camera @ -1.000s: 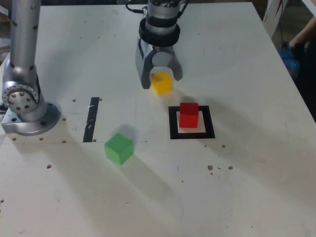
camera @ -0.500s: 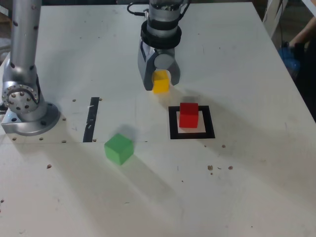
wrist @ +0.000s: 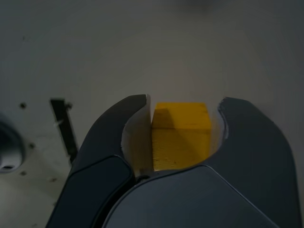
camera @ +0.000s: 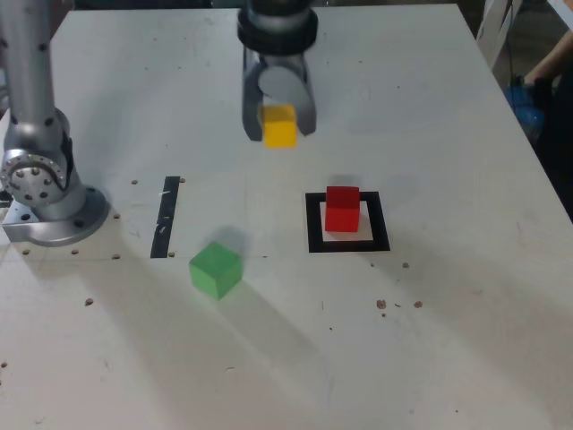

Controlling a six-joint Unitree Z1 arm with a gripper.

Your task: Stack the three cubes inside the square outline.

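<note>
Next, my gripper lets go of the yellow cube on top of the red cube [camera: 338,186] inside the square outline.
My gripper [camera: 278,124] is shut on the yellow cube [camera: 279,125] and holds it in the air above the table, behind and to the exterior view's left of the square outline [camera: 347,222]. In the wrist view the yellow cube [wrist: 180,135] sits squeezed between the two dark fingers [wrist: 118,137]. The red cube [camera: 342,208] stands inside the square outline on its white centre. The green cube [camera: 215,269] lies on the table in front, at the exterior view's left of the outline.
The arm's grey base [camera: 40,193] stands at the exterior view's left edge. A short black tape strip [camera: 166,215] lies between the base and the outline. A person's sleeve [camera: 542,76] shows at the exterior view's right edge.
The gripper closed on the yellow cube and lifted it off the table, rising and shifting slightly to the exterior view's left. Red and green cubes have not moved.
</note>
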